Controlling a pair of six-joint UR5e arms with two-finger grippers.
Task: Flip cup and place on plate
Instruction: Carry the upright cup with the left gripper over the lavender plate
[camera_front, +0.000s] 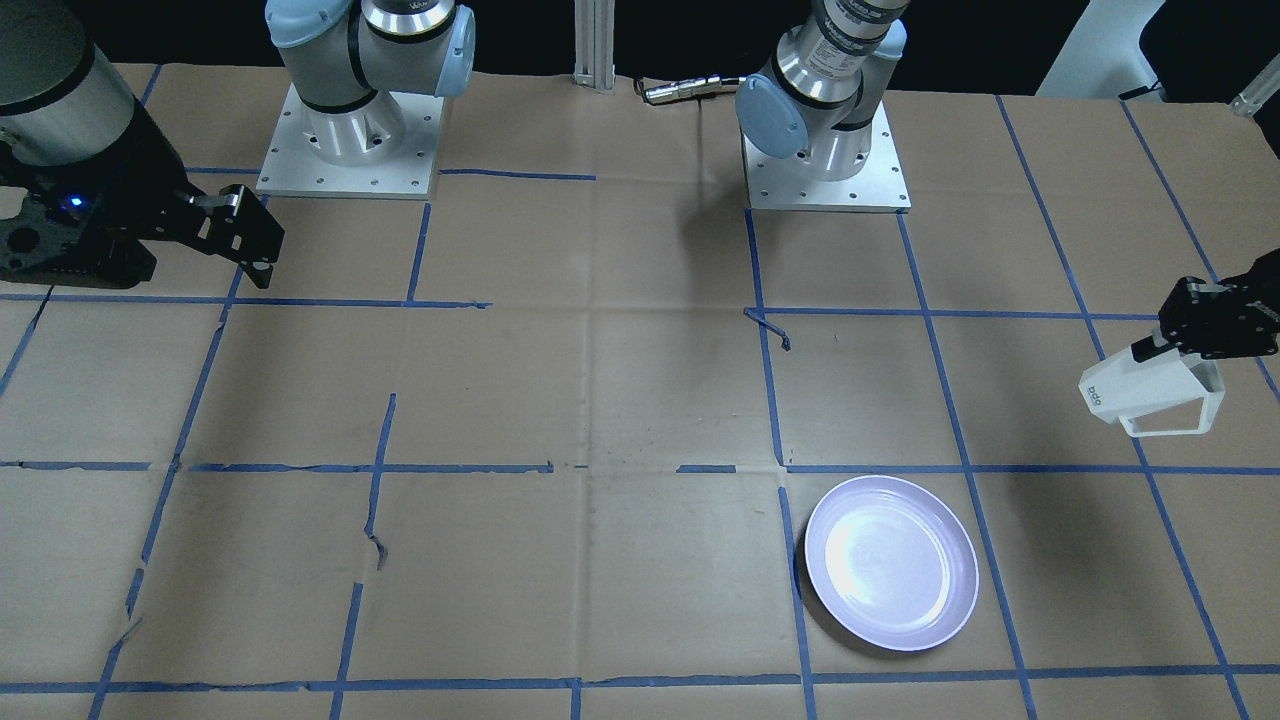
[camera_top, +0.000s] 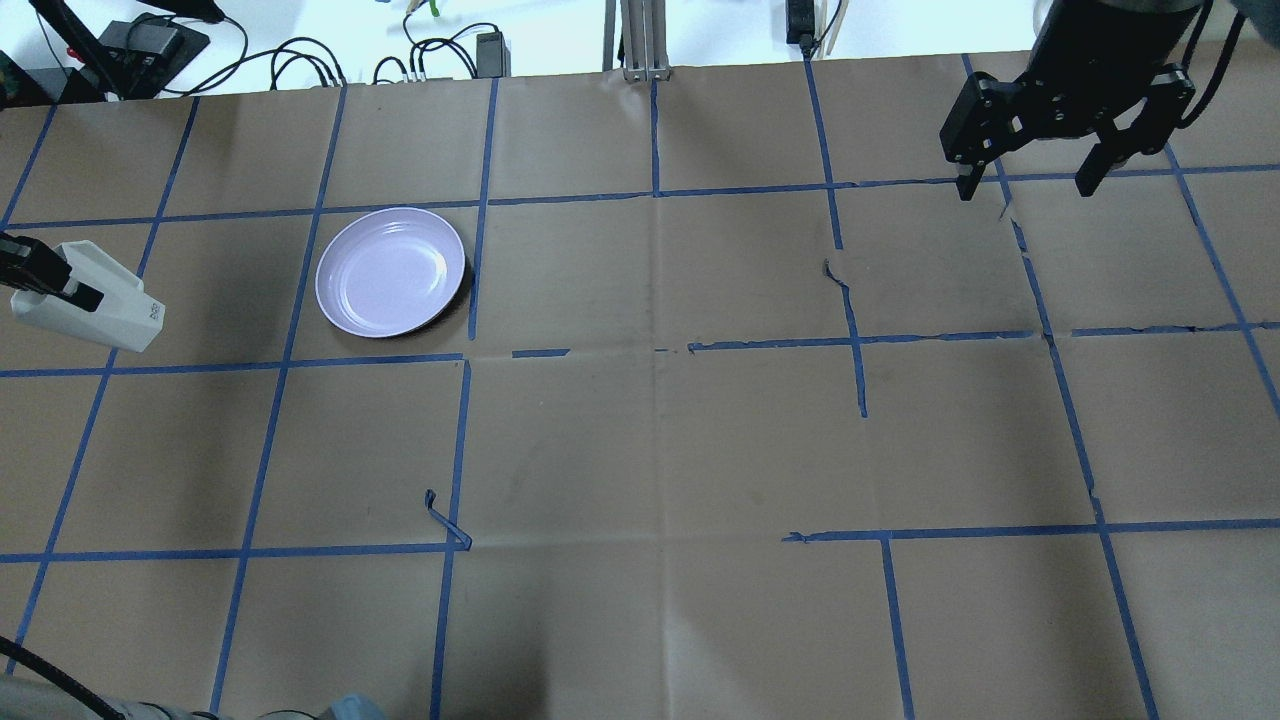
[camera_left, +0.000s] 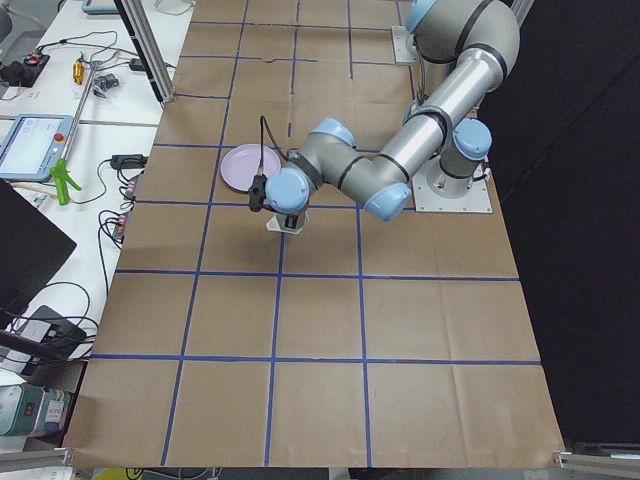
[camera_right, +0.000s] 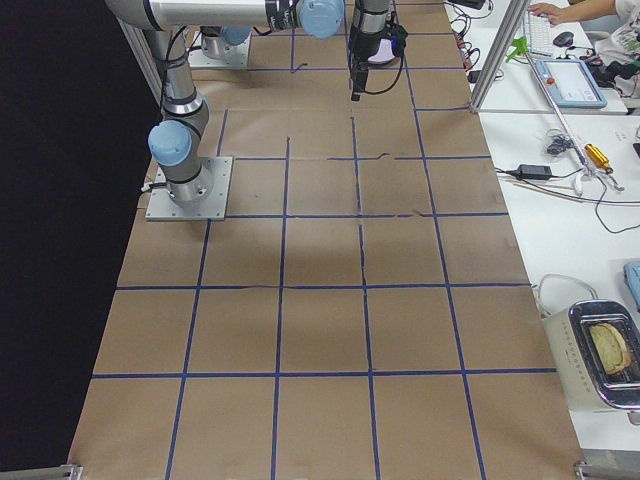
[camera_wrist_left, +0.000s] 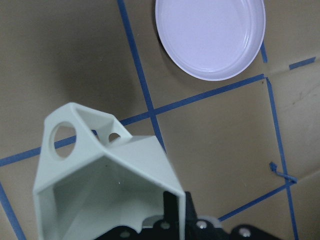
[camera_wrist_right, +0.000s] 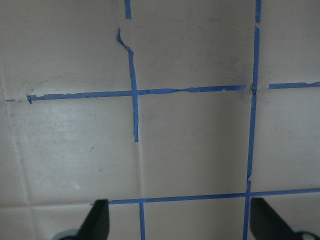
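The white faceted cup will go down from my left gripper onto the lavender plate, slightly off its middle (camera_front: 894, 538) (camera_wrist_left: 213, 37) toward the arm bases.
The white faceted cup (camera_front: 1150, 392) is held upright in my left gripper (camera_front: 1158, 348), which is shut on its rim wall. Its lettered base points toward the table's middle and its handle hangs down. In the overhead view the cup (camera_top: 100, 308) and left gripper (camera_top: 72, 290) are at the left edge, left of the lavender plate (camera_top: 390, 272). The left wrist view looks into the cup's open mouth (camera_wrist_left: 100, 175), with the plate (camera_wrist_left: 210, 37) beyond it. The plate (camera_front: 890, 562) lies flat with nothing on it. My right gripper (camera_top: 1025, 188) is open and empty, far away at the back right.
The table is covered in brown paper with a grid of blue tape (camera_top: 655, 190). A loose curl of tape (camera_top: 445, 520) sticks up near the front. The arm bases (camera_front: 348, 140) stand on the robot's side. Cables and a post (camera_top: 630, 40) line the far edge.
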